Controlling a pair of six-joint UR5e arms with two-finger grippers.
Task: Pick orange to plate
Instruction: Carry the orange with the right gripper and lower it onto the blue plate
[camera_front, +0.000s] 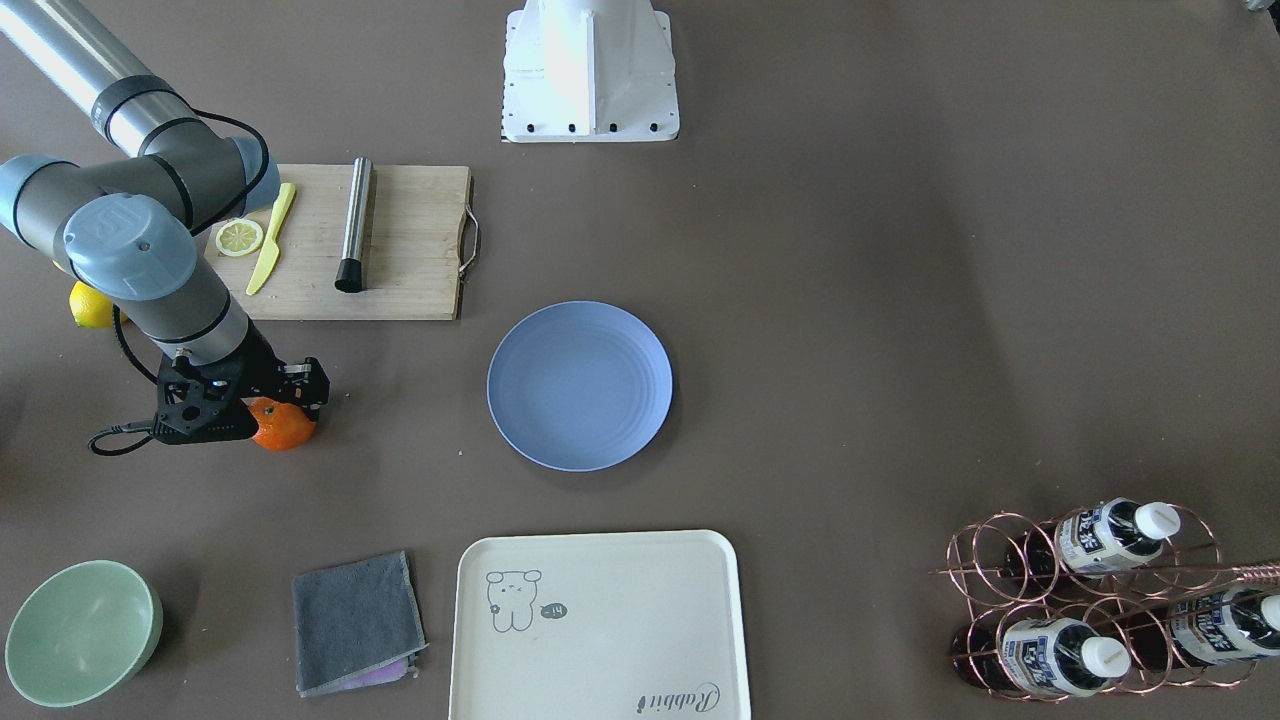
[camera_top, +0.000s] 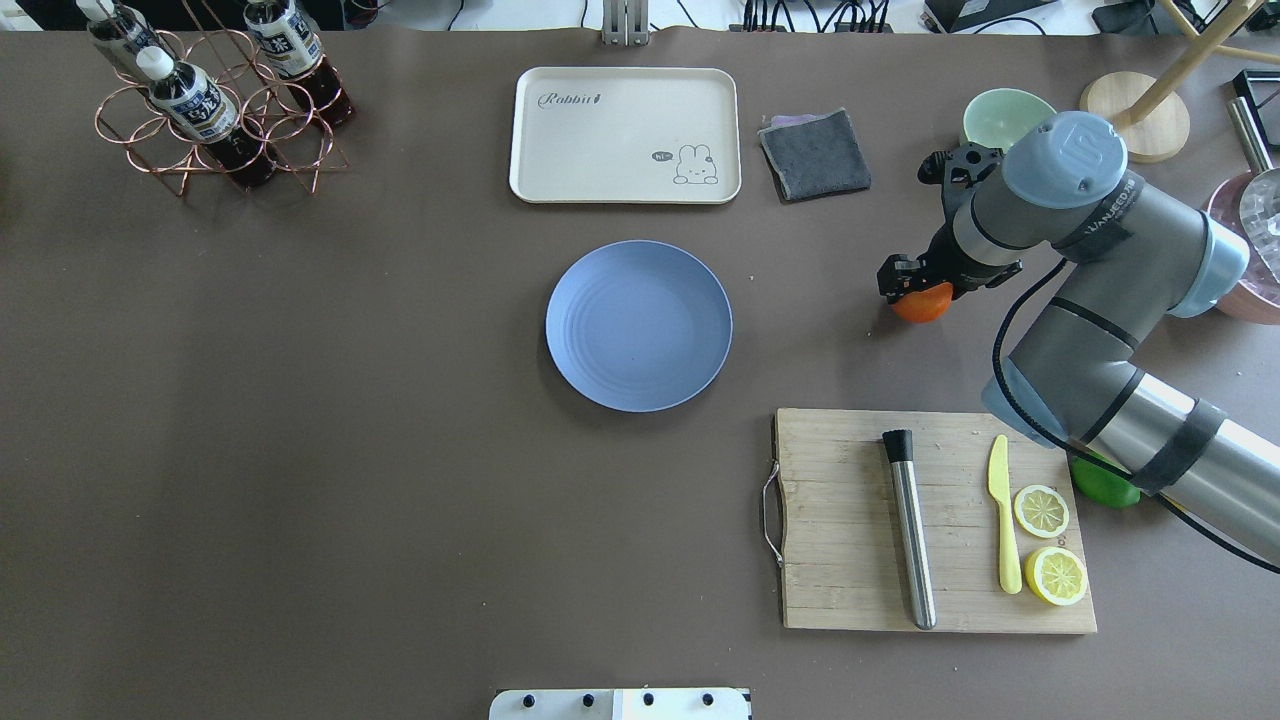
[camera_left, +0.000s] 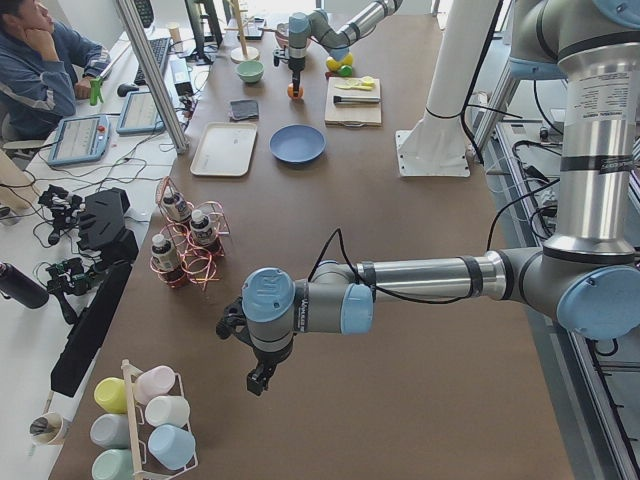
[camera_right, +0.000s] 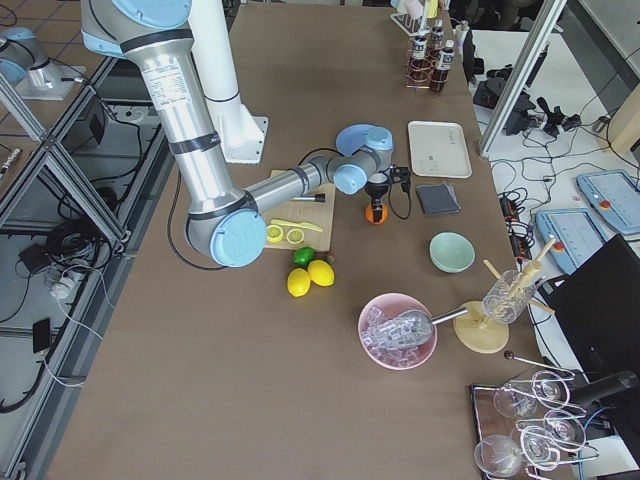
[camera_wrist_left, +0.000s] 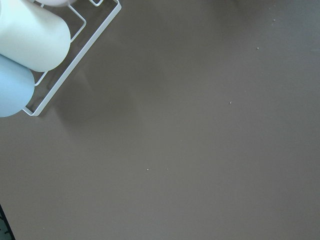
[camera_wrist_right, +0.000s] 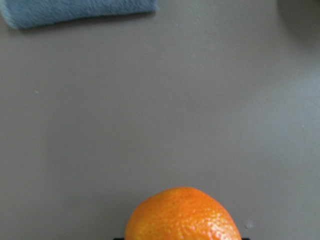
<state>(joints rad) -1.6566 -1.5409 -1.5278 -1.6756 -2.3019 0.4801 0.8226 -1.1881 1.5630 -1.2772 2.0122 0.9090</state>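
I need to release the orange with my right gripper in the middle of the light-blue plate (camera_front: 587, 384).
The orange (camera_front: 285, 427) lies on the brown table at the robot's right, well apart from the light-blue plate (camera_front: 580, 385) in the middle. My right gripper (camera_front: 272, 402) stands straight down over the fruit, its black fingers tight against both sides, shut on it. The right wrist view has the orange (camera_wrist_right: 182, 215) filling its bottom edge; the overhead view shows the orange (camera_top: 922, 303) poking out below the right gripper (camera_top: 915, 285). The plate (camera_top: 639, 325) holds nothing. My left gripper (camera_left: 258, 378) hangs far off over bare table; I cannot tell its state.
A wooden cutting board (camera_front: 400, 250) with lemon slices, a yellow knife and a steel tube lies behind the orange. A cream tray (camera_front: 600, 620), grey cloth (camera_front: 355, 620), green bowl (camera_front: 80, 630) and bottle rack (camera_front: 1100, 600) line the near edge. A lemon (camera_front: 90, 308) sits by the arm.
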